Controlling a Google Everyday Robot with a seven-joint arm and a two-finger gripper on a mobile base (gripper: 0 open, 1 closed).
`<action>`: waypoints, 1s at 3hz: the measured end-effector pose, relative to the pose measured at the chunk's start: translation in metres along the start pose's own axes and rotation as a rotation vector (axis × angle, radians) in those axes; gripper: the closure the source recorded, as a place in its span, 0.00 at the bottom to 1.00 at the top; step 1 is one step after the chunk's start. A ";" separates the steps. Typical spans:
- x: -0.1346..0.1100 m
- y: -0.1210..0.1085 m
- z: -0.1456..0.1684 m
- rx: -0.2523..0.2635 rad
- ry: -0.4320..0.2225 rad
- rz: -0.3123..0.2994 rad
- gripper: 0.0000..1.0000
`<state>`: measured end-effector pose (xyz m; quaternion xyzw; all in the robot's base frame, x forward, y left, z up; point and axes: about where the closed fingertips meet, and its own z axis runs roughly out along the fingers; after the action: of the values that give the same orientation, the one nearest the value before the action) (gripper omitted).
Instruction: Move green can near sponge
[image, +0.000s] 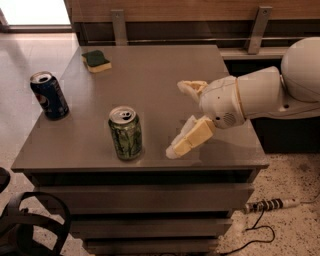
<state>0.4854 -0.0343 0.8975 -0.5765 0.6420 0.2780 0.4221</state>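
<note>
The robot's gripper should next move to the middle of the green can's side (128, 136) and close there, because the can has to move near the sponge.
The green can (125, 133) stands upright near the front edge of the grey table (150, 75), silver top with pull tab showing. The sponge (96, 60), dark green over pale yellow, lies at the table's far left corner. My gripper (177, 120) is open, its pale fingers (190, 137) spread, hovering over the table just right of the green can and apart from it. It holds nothing. The white arm reaches in from the right.
A dark blue Pepsi can (49, 95) stands upright at the table's left edge. Wooden wall with metal brackets (118, 25) runs behind the table. A power strip and cable (270, 205) lie on the floor at right. A dark object (30, 225) sits at lower left.
</note>
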 end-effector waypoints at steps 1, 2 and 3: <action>-0.005 0.002 0.022 -0.026 -0.082 -0.005 0.00; -0.011 0.005 0.042 -0.085 -0.213 0.003 0.00; -0.012 0.004 0.044 -0.085 -0.219 0.000 0.00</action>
<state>0.4911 0.0095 0.8854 -0.5600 0.5799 0.3664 0.4647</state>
